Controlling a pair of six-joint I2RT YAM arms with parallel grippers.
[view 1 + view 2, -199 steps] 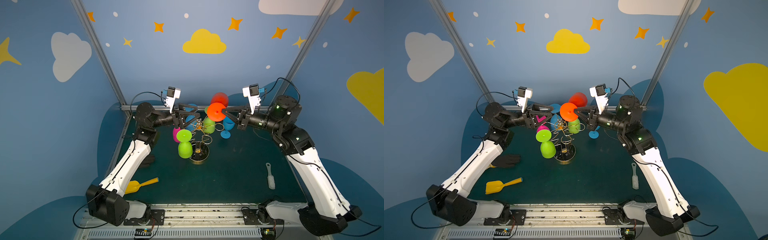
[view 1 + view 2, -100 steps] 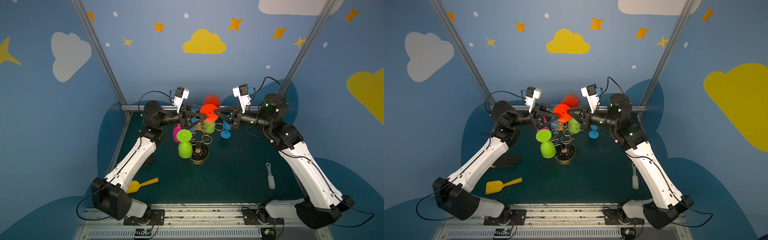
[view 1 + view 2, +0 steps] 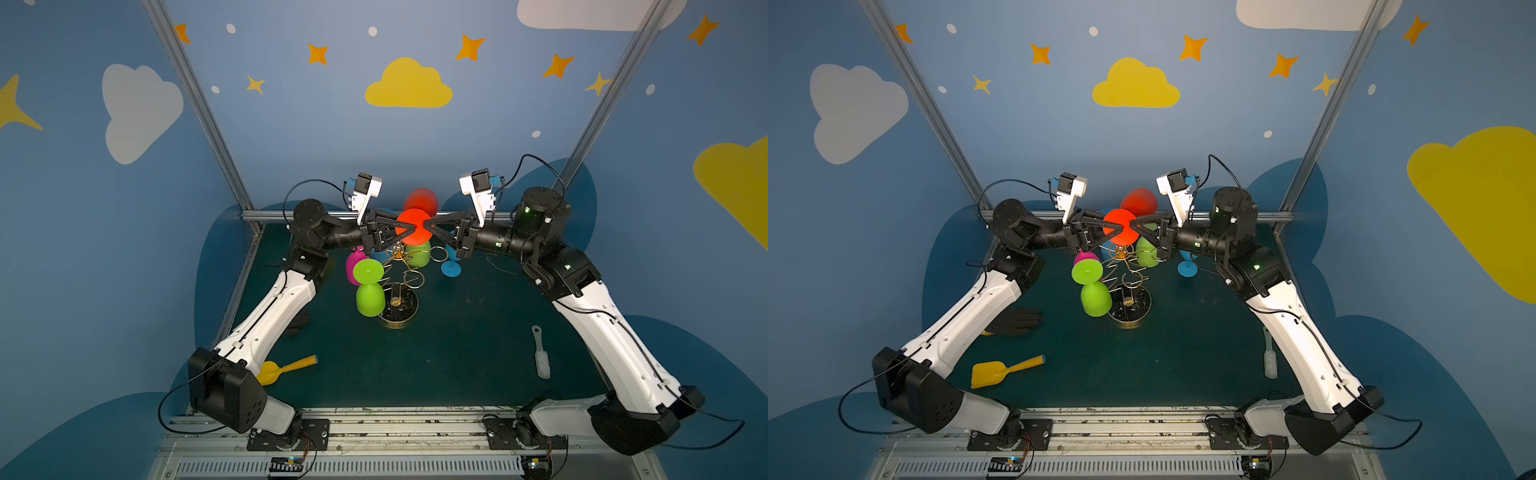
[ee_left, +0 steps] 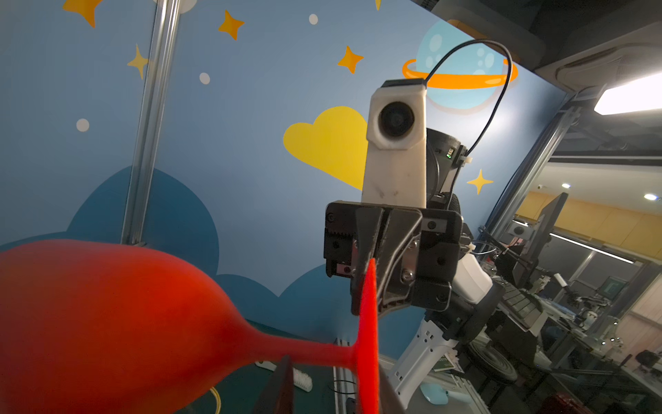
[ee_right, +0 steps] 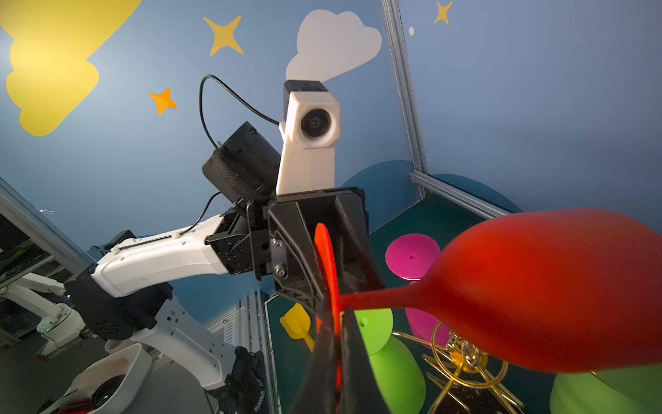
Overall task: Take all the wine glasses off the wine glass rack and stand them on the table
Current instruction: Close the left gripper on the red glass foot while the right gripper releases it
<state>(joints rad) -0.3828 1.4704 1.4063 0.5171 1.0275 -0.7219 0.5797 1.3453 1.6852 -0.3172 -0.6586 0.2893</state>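
Observation:
The red wine glass is pinched by the edge of its foot in my right gripper, so my left gripper needs to hold the foot while my right gripper takes the bowl [image 3: 422,200].
The red wine glass [image 3: 419,203] hangs on its side just above the top of the gold wire wine glass rack [image 3: 401,266], clear of its loops, bowl toward the back wall. Its round foot [image 3: 1121,230] faces the camera in both top views. My right gripper [image 5: 336,344] is shut on one edge of the foot [image 5: 327,258]. From the opposite side my left gripper [image 4: 333,369] reaches in, its jaws partly open. One finger [image 4: 283,380] stands beside the stem, apart from the foot [image 4: 369,322].
A green glass [image 3: 368,291], a pink glass [image 3: 353,266] and a second green glass [image 3: 417,255] hang on the rack. A blue glass [image 3: 451,268] stands behind it. On the mat lie a yellow scoop [image 3: 286,368], a white brush [image 3: 540,357] and a black glove [image 3: 1017,320].
Both arms have moved in toward the middle. The right gripper carried the red glass leftward over the rack. The left gripper reached the foot and its jaws narrowed around it.

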